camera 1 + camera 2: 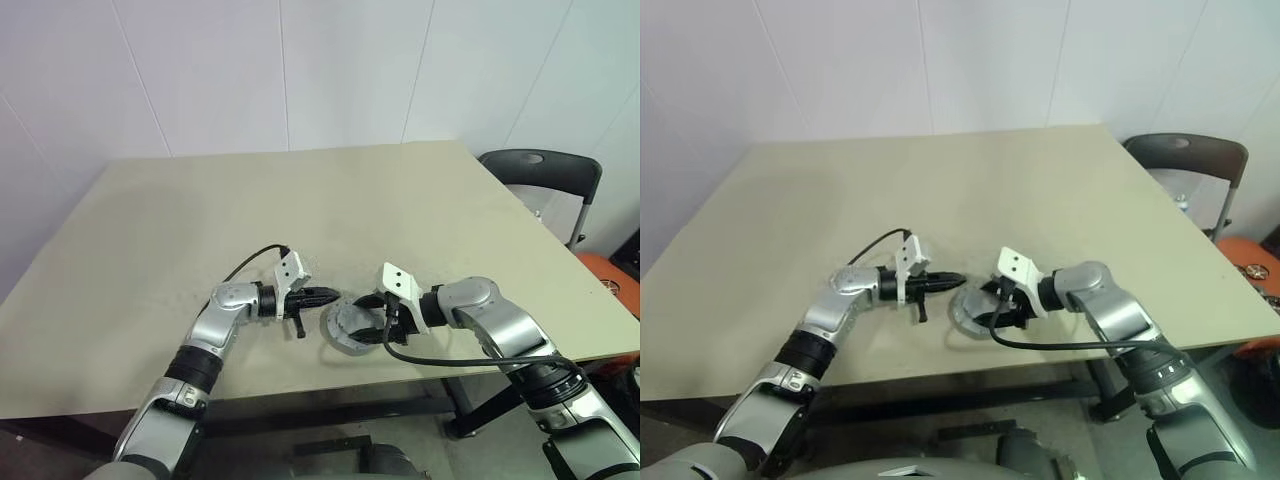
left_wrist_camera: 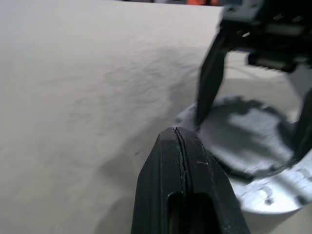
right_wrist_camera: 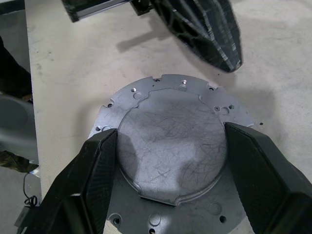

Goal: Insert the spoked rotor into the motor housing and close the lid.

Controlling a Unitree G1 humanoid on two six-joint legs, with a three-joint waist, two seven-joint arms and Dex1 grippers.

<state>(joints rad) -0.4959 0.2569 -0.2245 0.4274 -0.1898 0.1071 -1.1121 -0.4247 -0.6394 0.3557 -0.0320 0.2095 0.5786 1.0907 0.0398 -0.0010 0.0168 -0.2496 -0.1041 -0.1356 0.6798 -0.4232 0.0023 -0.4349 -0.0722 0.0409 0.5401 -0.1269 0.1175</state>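
The lid's raised centre is between my right gripper's fingers, so that gripper should open, back away, turn and grab the closed housing by its rim (image 3: pixel 165 222) before lifting it.
A round silver lid (image 3: pixel 168 84) with a screw-holed flange and a raised flat centre lies near the table's front edge (image 1: pixel 343 335). My right gripper (image 3: pixel 171 135) reaches in from the right, its fingers (image 3: pixel 97 165) pressed against opposite sides of the raised centre. My left gripper (image 1: pixel 333 296) is shut with nothing in it. It points right, its tip (image 2: pixel 178 132) just short of the lid's left rim and slightly above the table. It also shows as a black tip (image 3: pixel 209 34) in the right wrist view. The spoked rotor is out of view. I cannot tell whether the motor housing sits under the lid.
The beige table (image 1: pixel 300 200) stretches wide and bare behind and to the left of both arms. Its front edge runs just below the lid. A dark chair (image 1: pixel 545 170) stands off the table's far right corner, with an orange object (image 1: pixel 615 275) beside it.
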